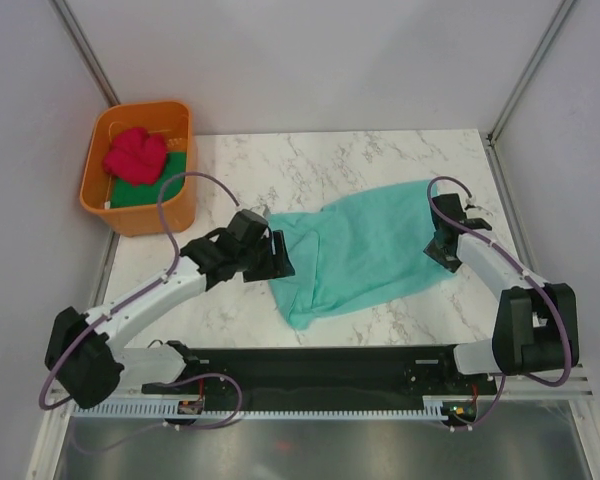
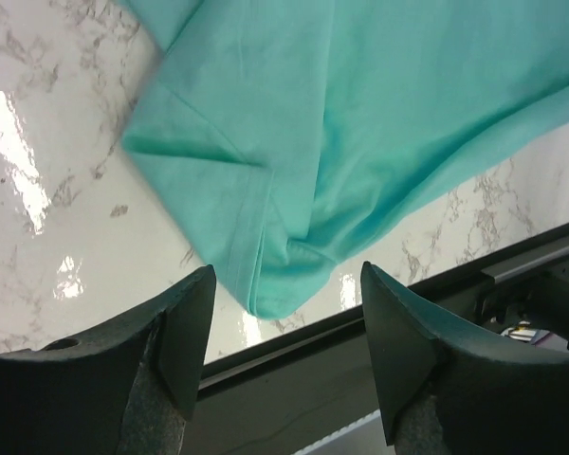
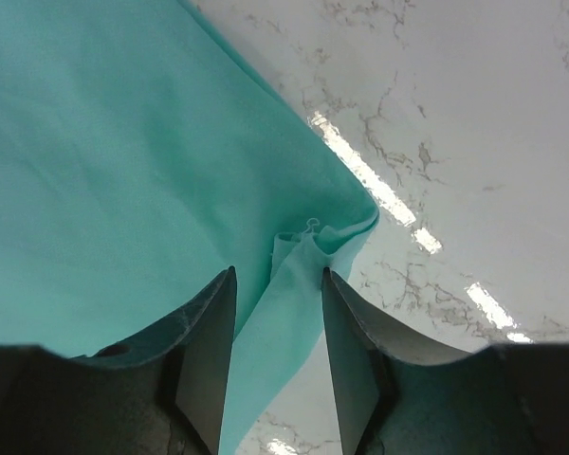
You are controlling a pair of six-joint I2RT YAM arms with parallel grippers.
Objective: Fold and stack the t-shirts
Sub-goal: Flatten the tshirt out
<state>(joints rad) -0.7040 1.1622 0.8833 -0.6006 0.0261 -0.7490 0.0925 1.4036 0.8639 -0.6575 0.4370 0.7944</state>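
The teal t-shirt has the inner point of the folded corner (image 1: 300,288) (image 2: 268,172) near the black rail. My left gripper closes on it next.
A teal t-shirt (image 1: 365,250) lies loosely spread on the marble table (image 1: 280,170), between the two arms. My left gripper (image 1: 280,258) hovers at the shirt's left edge, open and empty; in its wrist view (image 2: 286,332) a folded corner of the teal shirt (image 2: 360,123) lies just beyond the fingertips. My right gripper (image 1: 442,255) is at the shirt's right corner. In its wrist view (image 3: 278,322) the jaws stand partly apart with a puckered strip of the teal shirt (image 3: 123,171) running between them. A pinkish-red t-shirt (image 1: 136,155) lies bunched on a dark green t-shirt (image 1: 160,185) in the tub.
An orange plastic tub (image 1: 140,215) stands at the table's far left corner. Grey walls with metal posts enclose the table. A black rail (image 1: 330,365) runs along the near edge between the arm bases.
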